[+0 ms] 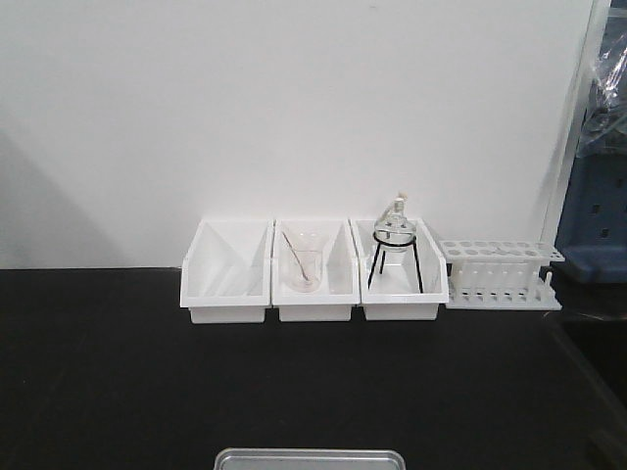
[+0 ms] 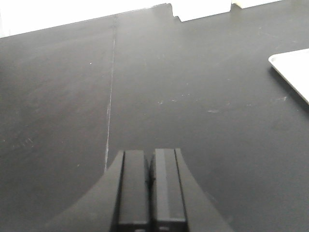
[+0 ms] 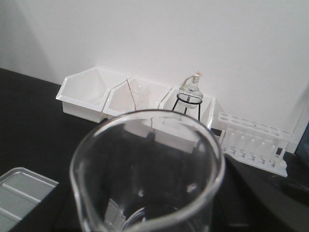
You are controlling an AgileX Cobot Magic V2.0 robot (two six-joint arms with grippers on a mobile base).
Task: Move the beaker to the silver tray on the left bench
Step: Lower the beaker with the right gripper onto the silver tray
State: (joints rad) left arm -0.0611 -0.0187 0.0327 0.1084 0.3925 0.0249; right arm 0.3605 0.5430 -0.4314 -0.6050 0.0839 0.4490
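The beaker will go down from my right gripper on the silver tray [image 1: 341, 464] about midway between the tray's far and near rims, towards the flask's side.
The beaker [image 3: 147, 169], clear glass and empty, fills the lower half of the right wrist view with its spout towards the lower left. It hangs above the right part of the bench [image 1: 98, 372], and my right gripper [image 3: 149, 203] is shut on it; its fingers show as dark shapes on either side of the glass. The silver tray [image 3: 21, 193] lies on the bench, below and left of the beaker. Its far rim shows at the bottom edge of the front view [image 1: 309, 458], its corner in the left wrist view [image 2: 294, 70]. My left gripper [image 2: 150, 153] is shut on nothing, low over bare bench left of the tray.
Three white bins [image 1: 313, 269] stand in a row against the white wall. The middle one holds a beaker with a rod [image 1: 302, 262], the right one a flask on a black tripod [image 1: 395, 245]. A white test-tube rack [image 1: 502, 274] stands to their right.
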